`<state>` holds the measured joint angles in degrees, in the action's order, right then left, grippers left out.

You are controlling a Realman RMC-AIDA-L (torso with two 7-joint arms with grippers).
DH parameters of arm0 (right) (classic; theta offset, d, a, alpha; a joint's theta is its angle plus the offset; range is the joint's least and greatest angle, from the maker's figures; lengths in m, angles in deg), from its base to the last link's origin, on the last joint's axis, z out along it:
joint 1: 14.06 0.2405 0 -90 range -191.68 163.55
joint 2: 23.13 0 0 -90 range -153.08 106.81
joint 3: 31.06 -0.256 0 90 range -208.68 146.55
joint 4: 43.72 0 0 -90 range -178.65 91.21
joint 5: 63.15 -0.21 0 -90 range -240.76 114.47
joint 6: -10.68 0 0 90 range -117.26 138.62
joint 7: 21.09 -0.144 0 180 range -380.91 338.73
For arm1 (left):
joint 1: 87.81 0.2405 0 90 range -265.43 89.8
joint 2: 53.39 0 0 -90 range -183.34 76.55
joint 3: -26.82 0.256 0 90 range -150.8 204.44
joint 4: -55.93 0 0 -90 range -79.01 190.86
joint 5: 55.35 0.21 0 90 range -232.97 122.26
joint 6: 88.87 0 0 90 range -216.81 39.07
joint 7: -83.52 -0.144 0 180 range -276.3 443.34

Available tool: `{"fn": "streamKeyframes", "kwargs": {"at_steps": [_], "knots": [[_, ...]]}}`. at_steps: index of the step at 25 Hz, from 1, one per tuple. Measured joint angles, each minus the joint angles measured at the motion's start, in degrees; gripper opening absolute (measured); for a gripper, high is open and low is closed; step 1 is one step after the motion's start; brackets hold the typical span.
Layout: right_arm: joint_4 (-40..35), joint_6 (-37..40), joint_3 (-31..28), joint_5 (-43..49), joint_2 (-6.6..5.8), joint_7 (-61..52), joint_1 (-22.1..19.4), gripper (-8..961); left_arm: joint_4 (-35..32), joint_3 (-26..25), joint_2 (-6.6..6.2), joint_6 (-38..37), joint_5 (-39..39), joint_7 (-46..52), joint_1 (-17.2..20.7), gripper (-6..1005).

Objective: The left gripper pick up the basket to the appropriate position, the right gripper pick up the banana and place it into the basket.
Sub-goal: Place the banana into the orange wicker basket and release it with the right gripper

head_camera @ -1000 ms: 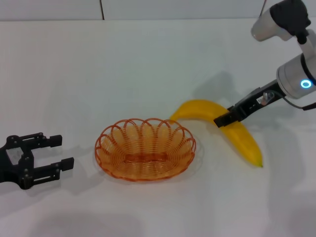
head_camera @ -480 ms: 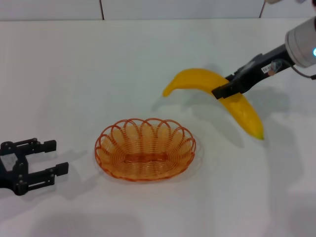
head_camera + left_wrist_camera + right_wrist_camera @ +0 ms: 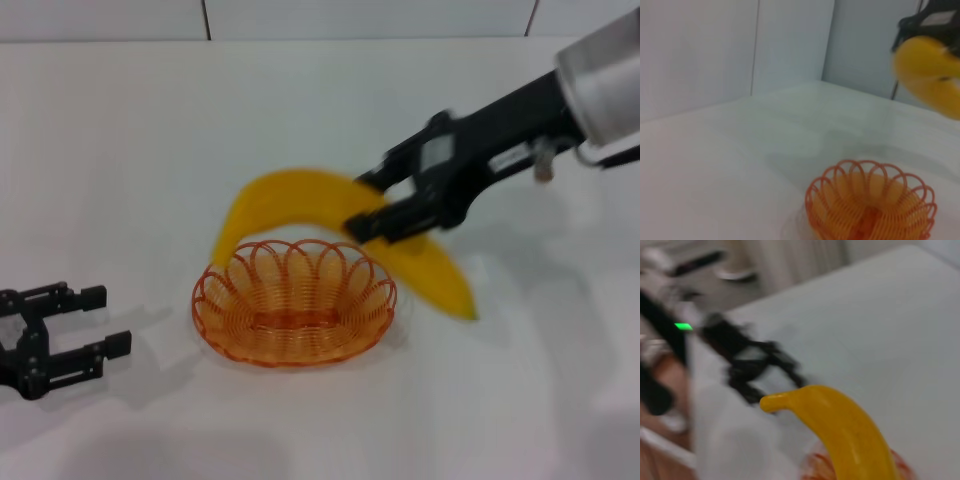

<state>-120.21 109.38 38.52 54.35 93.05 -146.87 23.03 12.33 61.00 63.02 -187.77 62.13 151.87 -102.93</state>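
Next, my right gripper lets go of the yellow banana lengthwise across the middle of the orange wicker basket (image 3: pixel 287 303).
The orange wire basket (image 3: pixel 294 302) stands on the white table, front centre; it also shows in the left wrist view (image 3: pixel 871 209). My right gripper (image 3: pixel 385 212) is shut on the yellow banana (image 3: pixel 300 203) and holds it in the air over the basket's far and right rim, one end hanging past the basket's right side. The banana also shows in the right wrist view (image 3: pixel 847 430) and the left wrist view (image 3: pixel 930 75). My left gripper (image 3: pixel 95 320) is open and empty, low at the table's front left, apart from the basket; it shows far off in the right wrist view (image 3: pixel 757 365).
The white table (image 3: pixel 300 120) stretches back to a pale wall with panel seams.
My right gripper has lifted the banana off the table and carried it left, from right of the basket to above its rim. My left gripper has drawn back slightly to the left.
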Motion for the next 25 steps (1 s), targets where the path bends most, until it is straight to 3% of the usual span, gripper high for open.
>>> {"fn": "streamKeyframes", "kwargs": {"at_steps": [9,19,25], "knots": [[2.9,-6.1,15.6,-3.9,0.08,0.8,0.7,520,0.0,0.0,-0.05,-0.1,1.1,0.0,-0.6,678],[17.5,-13.0,16.7,-3.9,0.04,0.9,8.3,525,0.0,0.0,-0.05,-0.1,1.7,0.1,-1.4,680],[19.3,-12.7,16.7,-4.3,0.07,4.3,9.0,528,0.2,0.0,-0.05,-0.1,1.7,-0.1,-1.6,678]]}}
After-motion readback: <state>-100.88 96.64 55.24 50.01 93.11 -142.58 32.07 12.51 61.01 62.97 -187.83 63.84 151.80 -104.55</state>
